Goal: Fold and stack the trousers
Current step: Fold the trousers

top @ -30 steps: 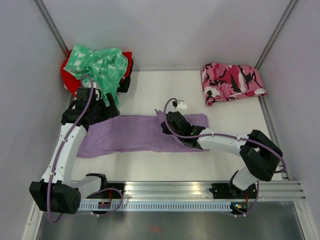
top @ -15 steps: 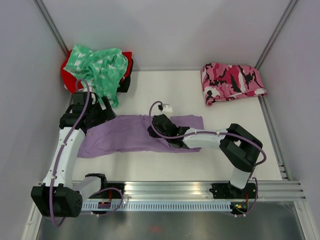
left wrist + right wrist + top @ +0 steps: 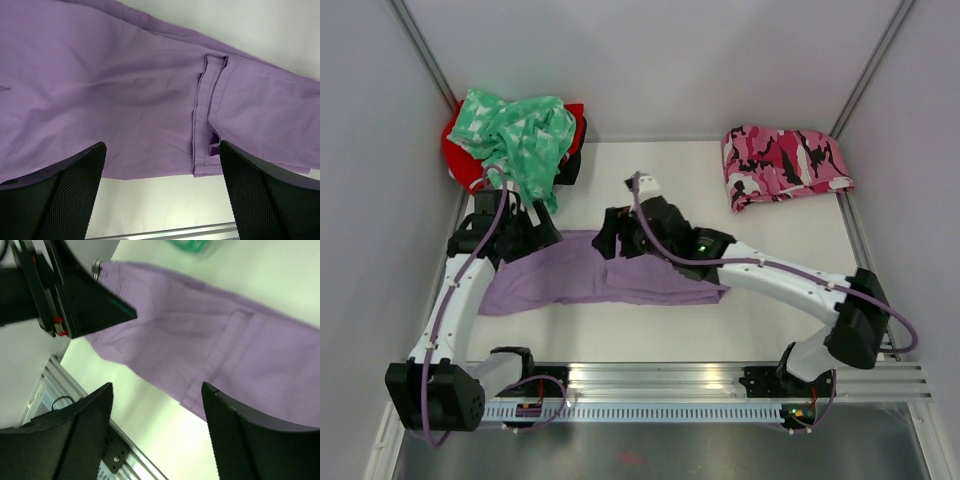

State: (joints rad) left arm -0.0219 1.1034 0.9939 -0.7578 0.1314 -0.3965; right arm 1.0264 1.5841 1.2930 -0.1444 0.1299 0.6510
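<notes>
The waist end of the lilac trousers lies close to the side bar, so my right gripper should first take their folded end (image 3: 712, 293) and pull them toward the middle.
The lilac trousers (image 3: 570, 275) lie flat across the middle of the table, one layer folded over another. In the left wrist view the trousers (image 3: 125, 90) fill the upper part, with a hem seam showing. My left gripper (image 3: 525, 232) hovers open over their left end, and its fingers (image 3: 60, 195) hold nothing. My right gripper (image 3: 615, 235) hangs open above the middle of the cloth. The right wrist view shows the trousers (image 3: 225, 355) beyond the empty gripper (image 3: 157, 435).
A mint-green patterned garment (image 3: 515, 130) lies on a red one (image 3: 460, 160) at the back left corner. Folded pink-black camouflage trousers (image 3: 782, 163) sit at the back right. A metal rail (image 3: 670, 380) runs along the near edge. Walls close both sides.
My right gripper moved left along the trousers, opened and let go of the cloth, and has lifted off it. The left gripper stayed open and shifted only slightly.
</notes>
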